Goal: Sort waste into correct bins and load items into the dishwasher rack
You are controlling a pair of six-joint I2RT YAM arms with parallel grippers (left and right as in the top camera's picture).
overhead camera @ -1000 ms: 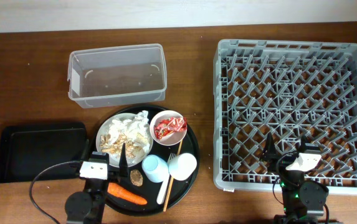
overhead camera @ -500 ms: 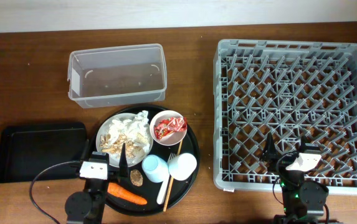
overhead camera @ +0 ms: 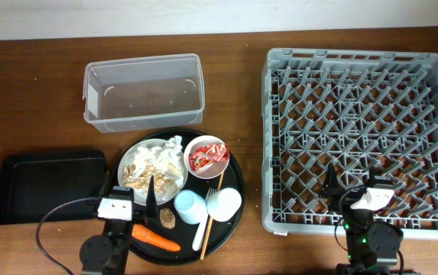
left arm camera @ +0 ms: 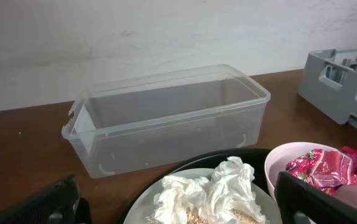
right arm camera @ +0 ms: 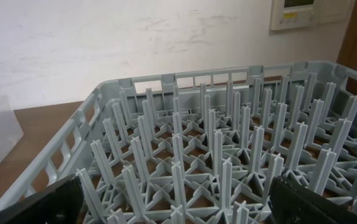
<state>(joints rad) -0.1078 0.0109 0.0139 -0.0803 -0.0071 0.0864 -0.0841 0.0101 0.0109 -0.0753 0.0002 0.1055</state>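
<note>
Next, I move my right gripper over to the round black tray and close it on the sides of the white cup (overhead camera: 225,203) that stands beside the blue cup.
On the round black tray (overhead camera: 234,179) a white plate (overhead camera: 129,162) carries crumpled napkins (overhead camera: 163,156) and beige scraps (overhead camera: 137,177). A red-and-white wrapper (overhead camera: 207,156) fills the pinkish bowl (overhead camera: 195,145). In front lie a blue cup (overhead camera: 189,206), a white cup (overhead camera: 225,203), a fork (overhead camera: 206,224), a carrot (overhead camera: 156,237) and a brown lump (overhead camera: 167,220). My left gripper (overhead camera: 131,191) stands open just above the plate's near edge, the napkins (left arm camera: 212,193) below and beyond its fingers (left arm camera: 318,199). My right gripper (overhead camera: 354,186) hangs open and empty over the front pegs of the grey rack (overhead camera: 360,114).
The clear tub (overhead camera: 144,93) stands behind the round tray, and the flat black tray (overhead camera: 47,187) lies to its left. The tub (left arm camera: 166,118) and a corner of the rack (left arm camera: 346,71) show beyond the left gripper. The right wrist view holds rack pegs (right arm camera: 228,143).
</note>
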